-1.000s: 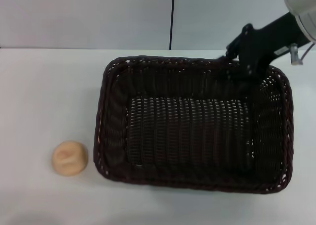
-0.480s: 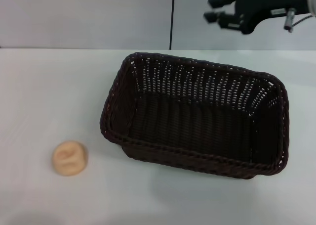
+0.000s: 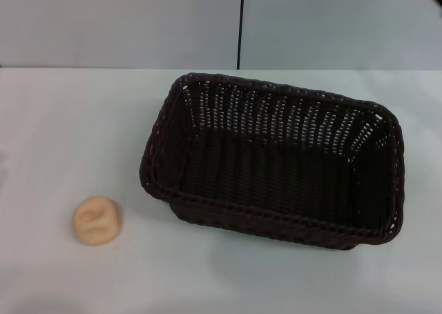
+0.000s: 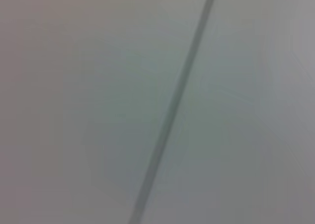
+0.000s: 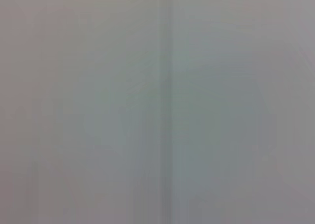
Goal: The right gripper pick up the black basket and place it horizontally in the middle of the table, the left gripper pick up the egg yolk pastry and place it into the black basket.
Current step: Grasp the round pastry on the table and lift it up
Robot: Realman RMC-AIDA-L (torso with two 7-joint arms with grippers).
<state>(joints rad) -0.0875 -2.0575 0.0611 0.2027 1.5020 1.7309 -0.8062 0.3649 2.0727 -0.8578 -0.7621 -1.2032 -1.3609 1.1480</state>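
My left gripper will move to the egg yolk pastry next and close on its side (image 3: 85,221) away from the black basket.
The black basket (image 3: 276,162) stands on the white table (image 3: 62,128), centre to right in the head view, lying lengthwise left to right and slightly skewed, with nothing inside. The egg yolk pastry (image 3: 97,220) sits on the table at the front left, a short way left of the basket. Only the tip of the right gripper shows, at the top right corner of the head view. Both wrist views show only a blank grey wall with a dark seam.
A grey wall with a dark vertical seam (image 3: 241,24) rises behind the table's far edge. Bare table lies left of the basket and in front of it.
The right gripper let go of the basket, rose up and to the right, and has almost left the head view. The basket settled flat half a second ago and has stayed still since.
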